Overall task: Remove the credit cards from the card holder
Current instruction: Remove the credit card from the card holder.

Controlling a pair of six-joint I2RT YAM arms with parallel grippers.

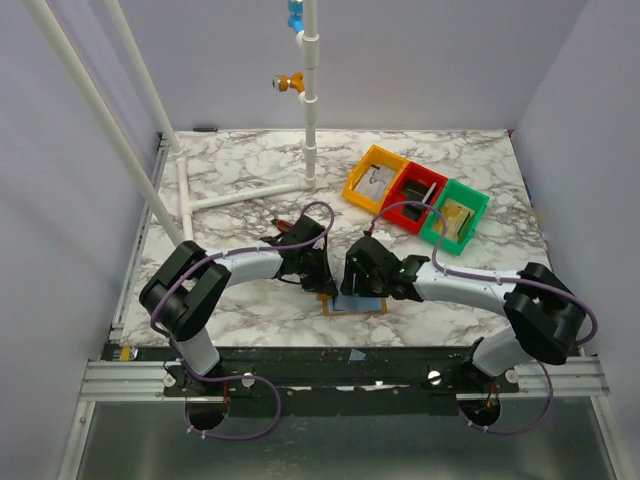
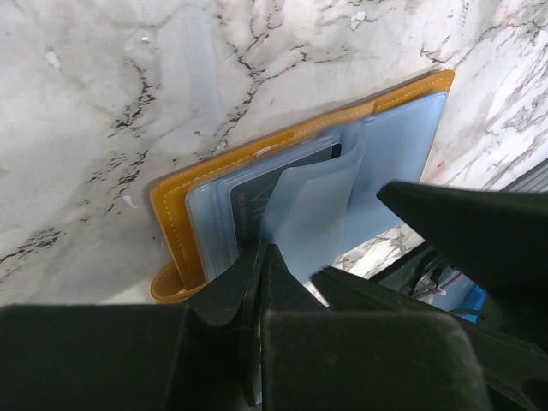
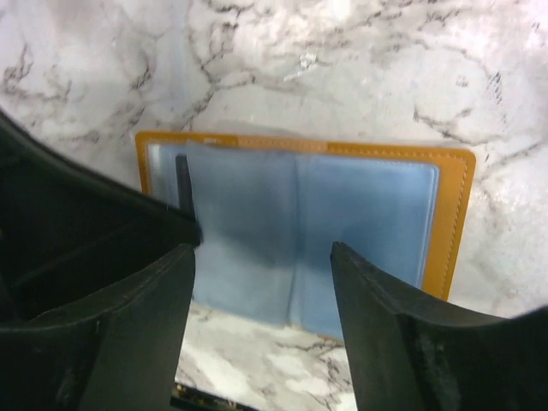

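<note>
The lifted sleeve leaf covers most of the dark grey credit card. My right gripper should first grip that leaf [image 3: 246, 201] and flip it over.
The card holder [image 1: 357, 305] lies open near the table's front edge, mustard-brown with pale blue sleeves [image 3: 360, 223]. A dark grey credit card [image 2: 257, 201] sits inside a clear sleeve on its left half, and one sleeve leaf [image 2: 317, 205] stands lifted. My left gripper [image 2: 264, 253] is shut, its tips pressed together at the left half's sleeves, with the lifted leaf seemingly between them. My right gripper [image 3: 261, 257] hovers open over the holder's far part, and its fingers [image 3: 351, 274] straddle the middle fold without touching it. In the top view both grippers [image 1: 318, 278] [image 1: 362, 283] meet over the holder.
Orange [image 1: 372, 178], red [image 1: 412, 197] and green [image 1: 455, 215] bins stand in a row at the back right. A white pipe frame [image 1: 235, 195] lies at the back left. A small red and black thing [image 1: 285, 227] sits behind my left arm. The front edge [image 1: 350, 340] is just below the holder.
</note>
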